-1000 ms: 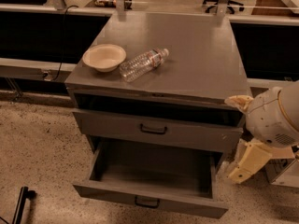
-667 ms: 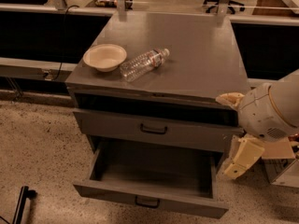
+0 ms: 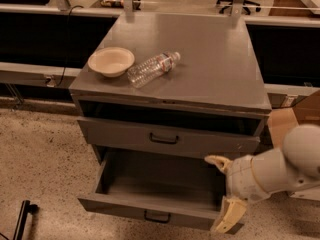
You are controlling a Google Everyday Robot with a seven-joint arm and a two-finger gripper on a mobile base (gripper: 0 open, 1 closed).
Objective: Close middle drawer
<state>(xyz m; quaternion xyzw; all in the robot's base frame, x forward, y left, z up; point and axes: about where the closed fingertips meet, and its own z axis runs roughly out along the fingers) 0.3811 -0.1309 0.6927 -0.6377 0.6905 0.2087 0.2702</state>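
I will next lower my gripper to the middle drawer's front panel point(image 3: 198, 222), just beside its small black handle, and close there.
The middle drawer point(image 3: 150, 211) is grey metal with a low, wide front panel and a small black centre handle point(image 3: 156, 216). It stands pulled far out of the cabinet point(image 3: 210, 64), and its inside looks empty. My gripper point(image 3: 216, 195) is at the drawer's front right corner, pointing left. Its two cream fingers are spread apart and hold nothing: the upper one point(image 3: 220, 162) is over the drawer's right side, the lower one point(image 3: 229, 216) is in front of the front panel's right end.
The drawer above point(image 3: 165, 136), with a taller front panel, stands slightly out. A cream bowl point(image 3: 111, 61) and a lying plastic bottle point(image 3: 151, 69) are on the cabinet top. A cardboard box point(image 3: 295, 119) is at the right. A black object point(image 3: 22, 219) lies on the floor at the lower left.
My arm and gripper have moved down and to the left, from beside the cabinet's right edge to the open drawer's front right corner. The drawers have not moved.
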